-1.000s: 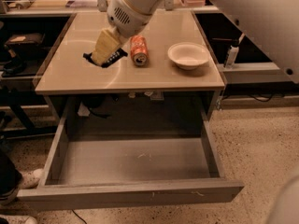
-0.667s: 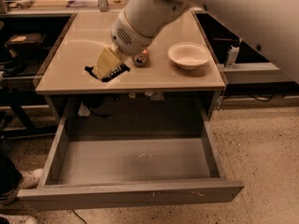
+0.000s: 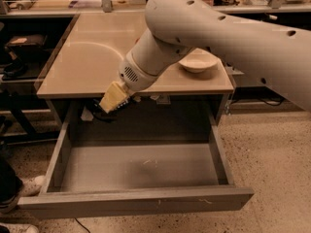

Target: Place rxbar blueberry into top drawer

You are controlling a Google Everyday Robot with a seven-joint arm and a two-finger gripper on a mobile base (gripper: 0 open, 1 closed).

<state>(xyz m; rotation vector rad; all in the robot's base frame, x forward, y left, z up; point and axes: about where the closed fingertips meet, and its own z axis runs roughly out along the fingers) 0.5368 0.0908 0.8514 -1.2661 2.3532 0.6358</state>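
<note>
The robot's gripper will release the rxbar blueberry on the drawer's bare grey bottom (image 3: 112, 165), a little toward the side of the drawer nearer the shoe.
My gripper (image 3: 112, 102), with pale yellow fingers (image 3: 115, 95), hangs just past the front edge of the tan tabletop, over the back left part of the open top drawer (image 3: 141, 200). It is shut on the rxbar blueberry (image 3: 100, 113), whose dark wrapper barely shows under the fingertips against the shadow. The drawer is pulled out wide below, and its flat grey bottom (image 3: 141, 166) is bare. My big white arm crosses the view from the upper right.
A white bowl (image 3: 197, 62) sits on the tan tabletop (image 3: 87, 57) at the right, partly behind my arm. Cables and a small white object (image 3: 87, 114) hang under the table. Shelves with clutter stand at the back and left. A shoe (image 3: 19, 188) shows at lower left.
My gripper has carried the bar off the tabletop, forward and down past the table's front edge to above the drawer. The orange can is now hidden behind my arm.
</note>
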